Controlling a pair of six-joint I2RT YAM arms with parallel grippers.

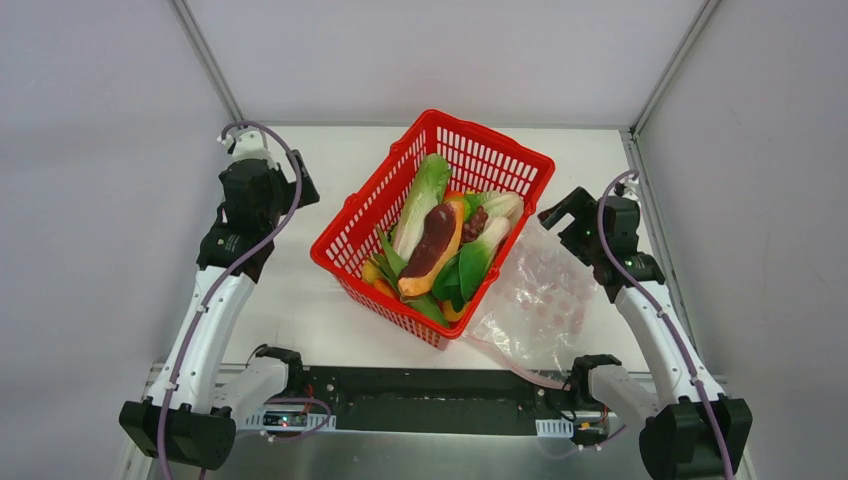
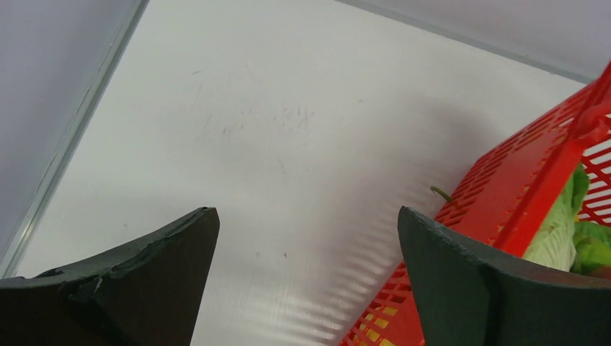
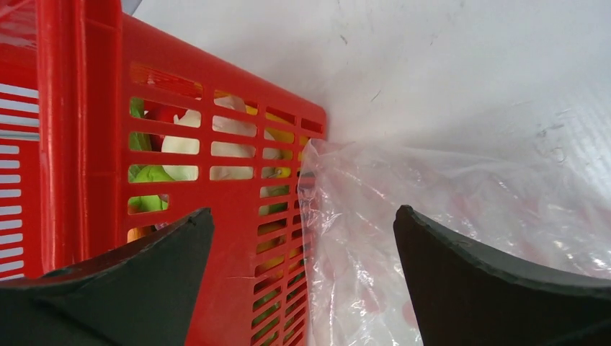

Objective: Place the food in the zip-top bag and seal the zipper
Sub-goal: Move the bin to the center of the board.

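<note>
The clear dotted zip-top bag has a pinkish zipper strip (image 1: 507, 361), and my right gripper should go to the middle of that strip next and close on it.
The food lies piled in a red mesh basket (image 1: 348, 232): an orange bun with dark sausage (image 1: 432, 245), bok choy (image 1: 487, 245), a long green-white leaf (image 1: 422, 195) and green leaves (image 1: 445, 280). The clear dotted zip-top bag (image 1: 540, 295) lies flat and empty against the basket's right side, with a pinkish zipper strip (image 1: 520, 368) at its near edge. My left gripper (image 1: 300, 187) is open and empty left of the basket. My right gripper (image 1: 560, 213) is open and empty above the bag's far end. In the right wrist view the bag (image 3: 461, 216) touches the basket corner (image 3: 216, 101).
The left wrist view shows bare white table (image 2: 274, 130), the basket's wall (image 2: 526, 180) at right and a green-white leaf (image 2: 558, 231) inside. Grey walls and metal frame rails close the table at the back and sides. The arms' base rail (image 1: 420, 400) lies at the near edge.
</note>
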